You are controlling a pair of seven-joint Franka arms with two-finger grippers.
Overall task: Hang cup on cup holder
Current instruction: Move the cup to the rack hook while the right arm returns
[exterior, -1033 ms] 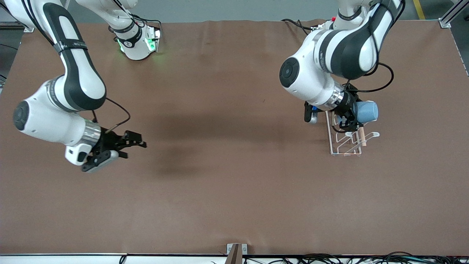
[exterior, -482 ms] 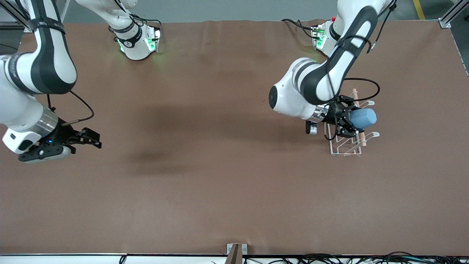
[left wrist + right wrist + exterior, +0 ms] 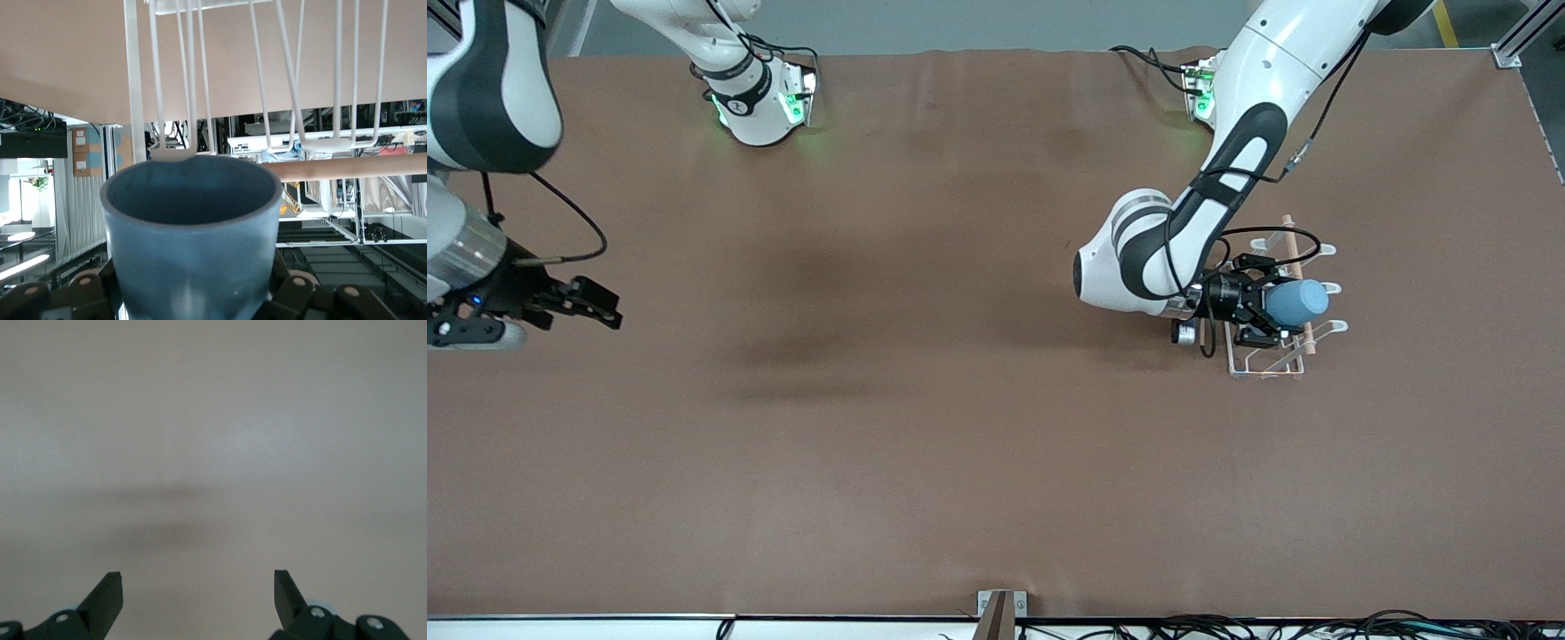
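The light blue cup, now held upside down over the holder, will be released by my left gripper on the cup holder's end peg (image 3: 1276, 319) (image 3: 172, 150) closest to the front camera.
The light blue cup (image 3: 1296, 302) is upside down in my left gripper (image 3: 1267, 313), which is shut on it. It hangs over the white wire cup holder (image 3: 1240, 360) near the left arm's end of the table. The holder's wooden rod (image 3: 1294, 244) runs along its top. In the left wrist view the cup's open mouth (image 3: 193, 200) points at the holder's looped prongs (image 3: 173, 155), and one prong tip sits just at the cup's rim. The wooden rod (image 3: 347, 167) crosses just past the cup. My right gripper (image 3: 591, 308) is open and empty over bare table at the right arm's end.
The brown table cover (image 3: 960, 427) is bare across the middle. The right arm's base (image 3: 760, 98) and the left arm's base (image 3: 1200, 93) stand along the table's edge farthest from the front camera. The right wrist view shows only bare table (image 3: 213, 453).
My left gripper has carried the cup lower and nearer the front camera over the holder, its arm stretching out. My right arm has swung toward its end of the table, gripper still open.
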